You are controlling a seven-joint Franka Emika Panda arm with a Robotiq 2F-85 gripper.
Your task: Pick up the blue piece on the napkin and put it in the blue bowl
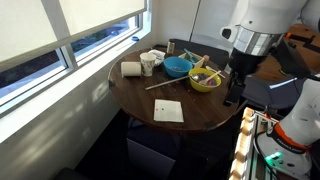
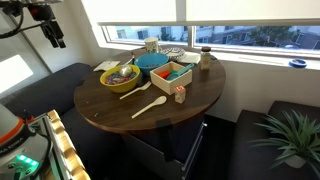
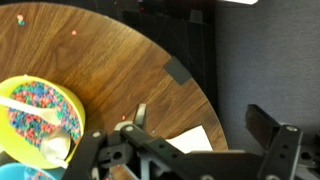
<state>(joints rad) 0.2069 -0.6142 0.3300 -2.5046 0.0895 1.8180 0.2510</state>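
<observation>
Next, my gripper goes to the middle of the napkin (image 1: 166, 109) and closes on the blue piece there.
The napkin (image 1: 167, 110) lies flat near the front edge of the round wooden table (image 1: 140, 100). One corner of it shows in the wrist view (image 3: 192, 140), partly hidden by the gripper body. The blue piece lies on it, next to a red one. The blue bowl (image 1: 177, 66) stands at the back of the table beside the yellow bowl, and it also shows in an exterior view (image 2: 152, 61). My gripper (image 1: 233, 92) hangs at the table's edge beside the yellow bowl, away from the napkin. Its fingers (image 3: 200, 125) are spread, with nothing between them.
The yellow bowl (image 1: 205, 78) holds colourful cereal and a spoon (image 3: 40, 115). A white plastic spoon (image 1: 163, 84) lies mid-table. A paper roll (image 1: 131, 69) and a mug (image 1: 148, 65) stand near the window. A square coloured box (image 2: 172, 75) and a jar (image 2: 205, 58) also stand on the table.
</observation>
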